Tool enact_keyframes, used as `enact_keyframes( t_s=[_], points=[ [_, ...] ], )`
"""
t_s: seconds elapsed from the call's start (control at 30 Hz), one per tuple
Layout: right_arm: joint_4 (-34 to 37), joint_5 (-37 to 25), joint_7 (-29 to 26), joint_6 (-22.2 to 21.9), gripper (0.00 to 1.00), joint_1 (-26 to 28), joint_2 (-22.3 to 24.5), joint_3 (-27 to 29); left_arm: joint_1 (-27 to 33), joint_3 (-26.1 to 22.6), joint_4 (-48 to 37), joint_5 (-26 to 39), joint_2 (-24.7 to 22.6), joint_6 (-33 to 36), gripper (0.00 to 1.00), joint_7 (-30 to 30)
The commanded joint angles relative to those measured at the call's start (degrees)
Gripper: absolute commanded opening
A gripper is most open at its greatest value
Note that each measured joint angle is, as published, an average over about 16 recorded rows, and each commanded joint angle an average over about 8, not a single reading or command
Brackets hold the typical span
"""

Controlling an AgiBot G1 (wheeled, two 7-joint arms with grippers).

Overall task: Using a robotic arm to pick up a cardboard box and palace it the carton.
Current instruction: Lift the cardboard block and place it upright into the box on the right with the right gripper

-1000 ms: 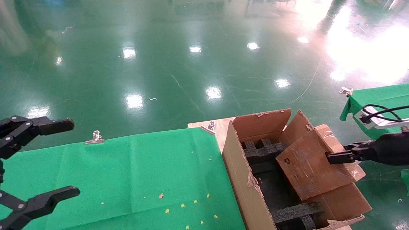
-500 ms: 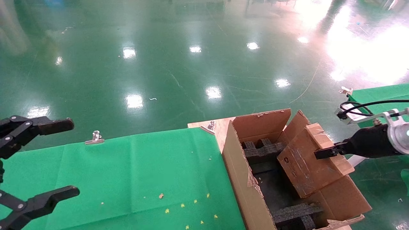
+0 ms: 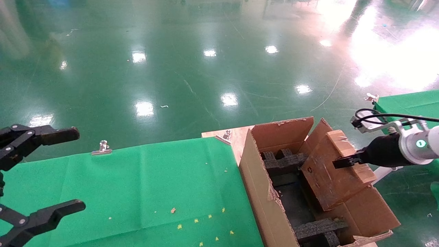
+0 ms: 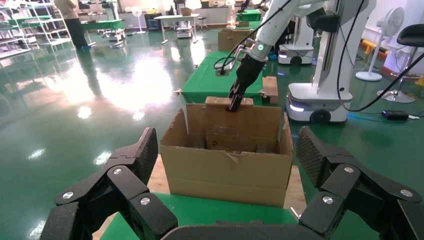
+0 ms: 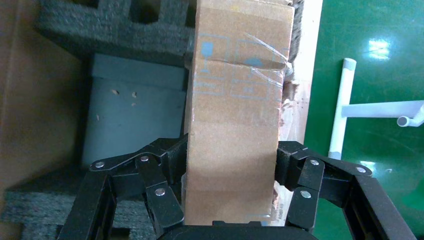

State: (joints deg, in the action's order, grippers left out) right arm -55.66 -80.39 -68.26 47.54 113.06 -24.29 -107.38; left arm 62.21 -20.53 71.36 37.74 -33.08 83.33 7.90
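I will release the cardboard box with my right gripper between the black foam blocks, against the carton's side [image 3: 314, 195] nearest its arm.
My right gripper [image 3: 343, 161] on the white robotic arm [image 3: 416, 145] with its teal ring is shut on the slim brown cardboard box [image 3: 331, 173]. It holds the box tilted, its lower end down inside the carton [image 3: 257, 187]. In the right wrist view the box [image 5: 235, 115] fills the space between both fingers [image 5: 165, 172], above black foam blocks [image 5: 100, 30]. The left wrist view shows the carton [image 4: 227, 167] with the box [image 4: 235, 120] standing in it. My left gripper [image 3: 51, 171] is open and empty at the far left.
A green cloth [image 3: 137, 192] covers the table left of the carton, held by metal clips [image 3: 102, 148]. Black foam blocks [image 3: 281, 163] line the carton's far and near ends. A second green table [image 3: 408, 103] stands at the right. A glossy green floor lies beyond.
My right gripper has moved left and pivoted the cardboard box more upright, carrying it farther over and into the carton. The left arm has not moved.
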Motion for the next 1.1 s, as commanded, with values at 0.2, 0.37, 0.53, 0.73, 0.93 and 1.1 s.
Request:
enact_keyframes(
  t_s=[0.2, 0.37, 0.53, 0.73, 0.93, 1.1],
  points=[
    [-1.48, -3.04, -4.76, -2.59, 0.0, -2.08, -1.97, -1.64, 0.0, 0.0, 0.0, 0.0, 0.0, 0.0, 1.0, 0.0],
    [0.43, -3.03, -5.76, -4.41, 0.0, -4.57, -4.18, -2.22, 0.0, 0.0, 0.0, 0.0, 0.0, 0.0, 1.0, 0.0],
    [2.99, -1.84, -5.27, -5.76, 0.0, -6.95, -6.01, -2.28, 0.0, 0.0, 0.0, 0.0, 0.0, 0.0, 1.0, 0.0],
    [6.5, 0.62, -3.49, -6.89, 0.0, -9.88, -7.88, -1.87, 0.0, -0.01, 0.0, 0.0, 0.0, 0.0, 1.0, 0.0],
    [10.53, 3.52, -0.92, -7.35, 0.0, -12.85, -10.02, -1.14, 0.0, -0.01, 0.0, 0.0, 0.0, 0.0, 1.0, 0.0],
    [13.68, 5.75, 1.68, -7.16, 0.0, -15.13, -11.66, -0.48, 0.0, -0.01, 0.0, -0.01, 0.0, 0.0, 1.0, 0.0]
  ],
)
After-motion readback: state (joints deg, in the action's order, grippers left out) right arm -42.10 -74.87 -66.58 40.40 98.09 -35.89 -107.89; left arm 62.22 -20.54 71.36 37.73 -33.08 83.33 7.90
